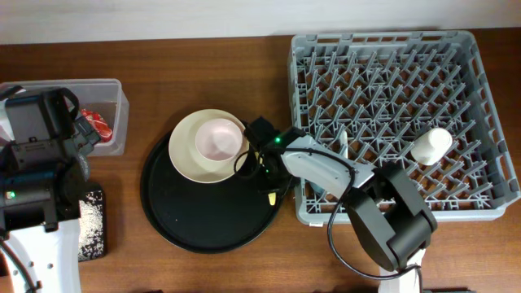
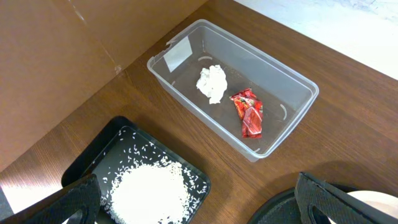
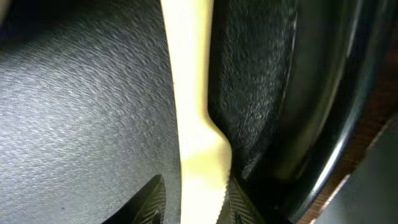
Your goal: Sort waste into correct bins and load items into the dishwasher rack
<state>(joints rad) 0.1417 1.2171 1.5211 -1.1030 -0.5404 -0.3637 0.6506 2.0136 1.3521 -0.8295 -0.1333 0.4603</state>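
The open fingers of my right gripper are on both sides of the yellow knife's wide, flat blade, so next I should lift clear and grab the knife by its narrow handle [image 3: 188, 50].
The yellow knife [image 3: 193, 93] lies on the round black tray [image 3: 81, 112], between the fingers of my right gripper [image 3: 196, 202]. The jaws stand open around it: one pad touches the knife and a gap shows at the other. From overhead, the right gripper [image 1: 269, 183] is at the tray's right rim, with the knife [image 1: 272, 195] just under it. The pink bowl [image 1: 218, 138] sits on the cream plate [image 1: 186, 159]. A white cup [image 1: 430, 146] is in the grey rack [image 1: 399, 49]. My left gripper [image 2: 205, 211] hangs wide open above the black bin [image 2: 93, 162] of rice [image 2: 149, 193].
The clear tub [image 2: 292, 81] holds the white tissue [image 2: 211, 82] and the red wrapper [image 2: 249, 112]. The black tray [image 1: 171, 220] lies between the bins and the rack, its right rim close to the rack's front left corner. The left arm hides parts of both bins from overhead.
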